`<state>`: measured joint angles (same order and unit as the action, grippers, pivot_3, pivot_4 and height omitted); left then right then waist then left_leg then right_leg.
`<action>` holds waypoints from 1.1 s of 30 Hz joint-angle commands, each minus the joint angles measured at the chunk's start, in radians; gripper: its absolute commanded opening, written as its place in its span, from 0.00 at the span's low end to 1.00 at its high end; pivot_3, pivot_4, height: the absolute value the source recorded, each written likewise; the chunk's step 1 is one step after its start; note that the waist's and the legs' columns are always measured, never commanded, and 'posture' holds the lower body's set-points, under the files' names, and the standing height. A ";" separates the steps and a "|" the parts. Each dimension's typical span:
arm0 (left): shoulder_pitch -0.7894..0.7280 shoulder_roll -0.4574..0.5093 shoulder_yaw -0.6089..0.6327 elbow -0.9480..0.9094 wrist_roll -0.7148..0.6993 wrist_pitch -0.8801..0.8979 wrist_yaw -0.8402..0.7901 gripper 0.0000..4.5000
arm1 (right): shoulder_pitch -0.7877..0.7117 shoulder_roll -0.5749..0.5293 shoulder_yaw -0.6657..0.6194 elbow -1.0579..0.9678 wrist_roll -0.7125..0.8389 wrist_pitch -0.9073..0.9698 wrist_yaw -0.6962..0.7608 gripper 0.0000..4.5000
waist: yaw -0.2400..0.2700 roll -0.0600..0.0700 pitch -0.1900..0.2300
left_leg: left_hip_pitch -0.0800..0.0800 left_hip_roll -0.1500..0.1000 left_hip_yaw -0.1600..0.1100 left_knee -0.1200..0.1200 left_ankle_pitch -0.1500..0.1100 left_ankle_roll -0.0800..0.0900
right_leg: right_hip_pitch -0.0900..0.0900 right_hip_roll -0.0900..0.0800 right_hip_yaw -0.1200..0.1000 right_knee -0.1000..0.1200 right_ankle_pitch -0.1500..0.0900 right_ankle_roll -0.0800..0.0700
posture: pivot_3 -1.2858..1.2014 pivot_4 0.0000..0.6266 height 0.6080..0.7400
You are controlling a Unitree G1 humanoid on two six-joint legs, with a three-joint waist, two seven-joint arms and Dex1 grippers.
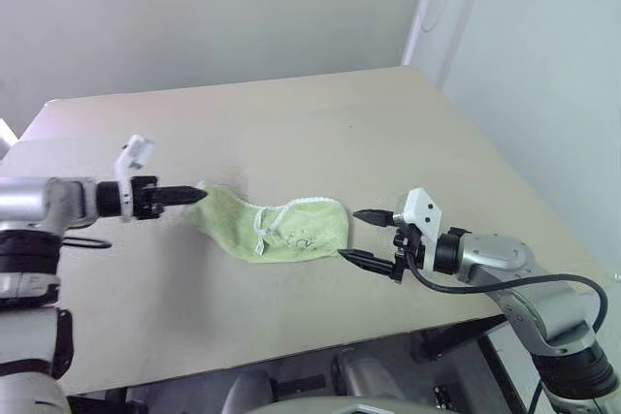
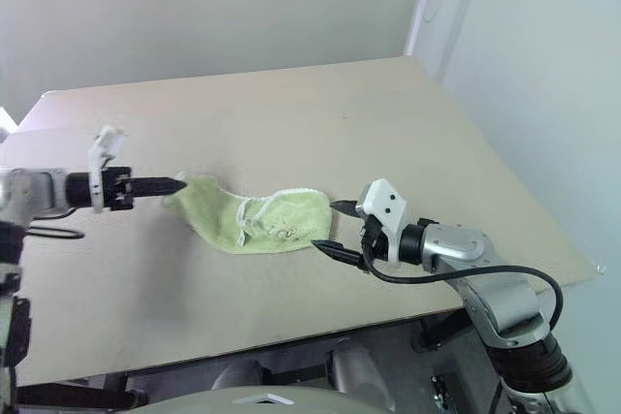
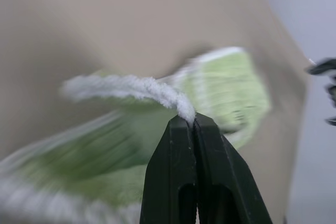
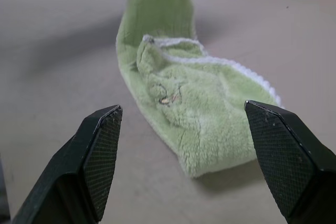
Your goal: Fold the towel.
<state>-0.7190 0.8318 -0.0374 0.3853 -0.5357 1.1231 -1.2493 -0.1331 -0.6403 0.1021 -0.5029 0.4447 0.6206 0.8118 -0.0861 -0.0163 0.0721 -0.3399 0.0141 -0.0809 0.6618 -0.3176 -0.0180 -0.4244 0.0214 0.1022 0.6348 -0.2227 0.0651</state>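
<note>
My left gripper needs to let go of the towel's lifted corner on top of the towel's flat end [image 1: 335,223] [image 3: 249,81] near my right gripper.
The pale lime-green towel [image 1: 281,228] with white stitched edging lies bunched on the beige table [image 1: 320,123], its left end lifted off the surface. My left gripper [image 1: 202,195] is shut on that left corner; in the left wrist view the white edge [image 3: 157,90] is pinched between the closed fingers [image 3: 181,145]. My right gripper [image 1: 357,236] stands open just right of the towel's right end, not touching it. In the right wrist view the towel [image 4: 194,98] lies ahead between the two spread fingers [image 4: 100,145].
The table's right edge [image 1: 524,191] runs close behind my right arm, with a pale wall beyond. Its front edge [image 1: 291,356] is near. A black cable [image 1: 505,283] loops from the right wrist.
</note>
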 commanded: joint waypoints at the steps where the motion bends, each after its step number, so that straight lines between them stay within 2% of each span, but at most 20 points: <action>1: -0.075 -0.020 -0.052 -0.013 -0.002 0.002 -0.048 0.01 | -0.015 0.000 -0.001 -0.036 0.000 -0.014 -0.008 0.86 | -0.008 0.000 0.000 | 0.000 0.000 0.000 0.000 0.000 0.000 | 0.000 0.000 0.000 0.000 0.000 0.000 | 0.52 0.00 1.00; 9: -0.232 -0.201 -0.240 0.076 0.059 -0.068 -0.154 0.01 | 0.015 0.013 -0.005 -0.064 -0.027 0.006 -0.083 0.86 | -0.008 0.000 0.000 | 0.000 0.000 0.000 0.001 0.000 0.000 | 0.000 0.001 0.001 0.000 0.000 0.000 | 0.52 0.00 1.00; 15: -0.340 -0.360 -0.316 0.229 0.132 -0.146 -0.192 0.01 | 0.068 0.024 -0.023 -0.105 -0.031 0.027 -0.155 0.86 | -0.008 0.000 0.000 | -0.001 0.000 0.000 0.001 0.000 0.000 | 0.000 0.001 0.001 -0.001 0.000 0.000 | 0.52 0.00 1.00; 21: -0.355 -0.448 -0.408 0.331 0.225 -0.244 -0.266 0.01 | 0.102 0.025 -0.034 -0.145 -0.027 0.049 -0.198 0.86 | -0.011 0.000 0.000 | 0.000 0.000 0.001 0.000 0.000 0.000 | 0.000 0.001 0.002 0.000 0.000 0.000 | 0.52 0.00 1.00; 29: -0.357 -0.512 -0.391 0.402 0.278 -0.288 -0.280 0.01 | 0.124 0.016 -0.050 -0.147 -0.039 0.059 -0.227 0.86 | -0.008 0.000 0.000 | 0.000 -0.001 0.001 0.001 0.000 0.000 | 0.000 0.001 0.003 0.000 0.000 0.000 | 0.52 0.00 1.00; 33: -0.330 -0.517 -0.406 0.345 0.276 -0.291 -0.336 0.22 | 0.116 0.022 -0.041 -0.136 -0.045 0.059 -0.234 0.86 | -0.010 0.000 0.000 | 0.000 -0.001 0.001 0.001 0.000 0.000 | 0.000 0.001 0.003 0.000 0.000 0.000 | 0.52 0.00 1.00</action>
<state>-1.0498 0.3105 -0.4531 0.7694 -0.2536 0.8396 -1.5573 -0.0034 -0.6183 0.0708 -0.6075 0.4024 0.6846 0.5843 -0.0956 -0.0167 0.0723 -0.3402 0.0135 -0.0800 0.6628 -0.3177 -0.0177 -0.4240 0.0228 0.1053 0.6348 -0.2225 0.0655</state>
